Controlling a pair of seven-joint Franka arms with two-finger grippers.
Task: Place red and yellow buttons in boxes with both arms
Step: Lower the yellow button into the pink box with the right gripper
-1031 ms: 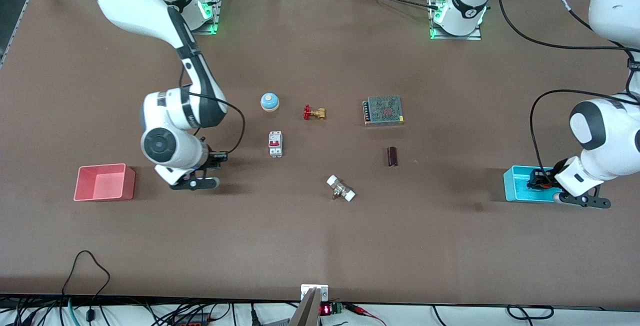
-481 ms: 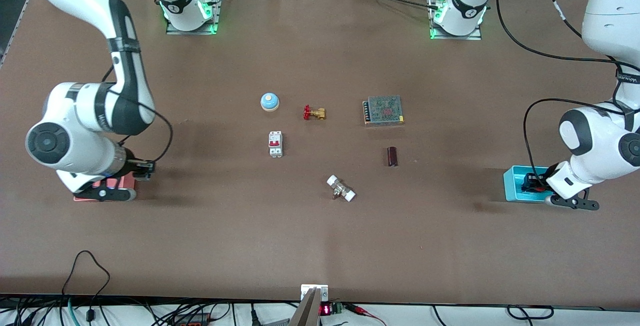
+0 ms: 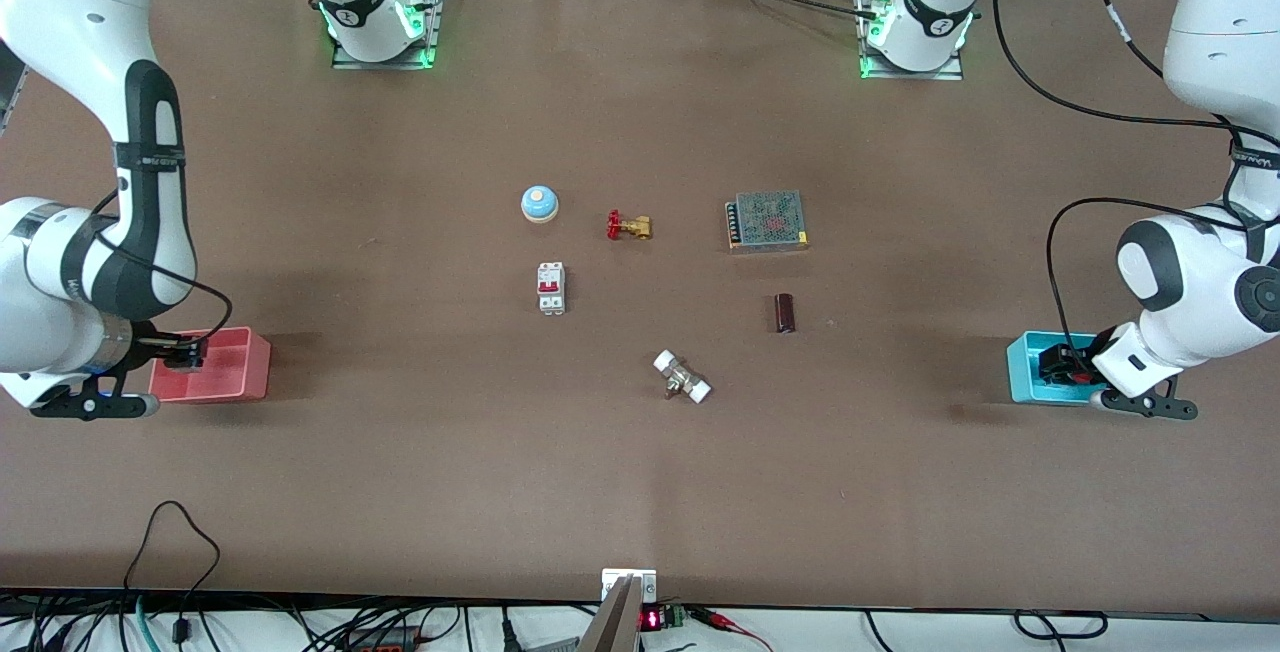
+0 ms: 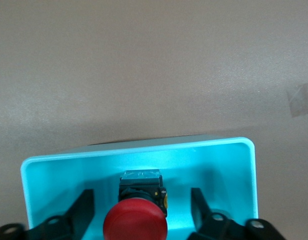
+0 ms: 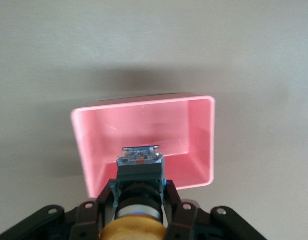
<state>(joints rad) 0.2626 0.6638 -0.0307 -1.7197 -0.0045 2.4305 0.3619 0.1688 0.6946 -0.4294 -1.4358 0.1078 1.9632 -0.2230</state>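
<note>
I need to use my right gripper to release the yellow button close to the middle of the pink-red box's bottom (image 3: 206, 363) (image 5: 146, 151).
My right gripper (image 3: 185, 350) is shut on the yellow button (image 5: 138, 197), gripping its black body, and holds it over the pink-red box (image 3: 235, 372). In the right wrist view the button hangs above the box's open inside (image 5: 194, 130). My left gripper (image 3: 1062, 368) is low in the cyan box (image 3: 1025, 372). In the left wrist view its fingers (image 4: 83, 207) stand wide apart on either side of the red button (image 4: 136, 222), which rests in the cyan box (image 4: 224, 165) with gaps on both sides.
In the middle of the table are a blue dome bell (image 3: 539, 203), a red-handled brass valve (image 3: 628, 226), a white circuit breaker (image 3: 551, 288), a grey power supply (image 3: 767, 221), a dark cylinder (image 3: 785, 313) and a white-ended fitting (image 3: 682, 377).
My right arm has swung toward its own end of the table, carrying the yellow button from beside the pink-red box to over it. My left gripper has shifted a little over the cyan box.
</note>
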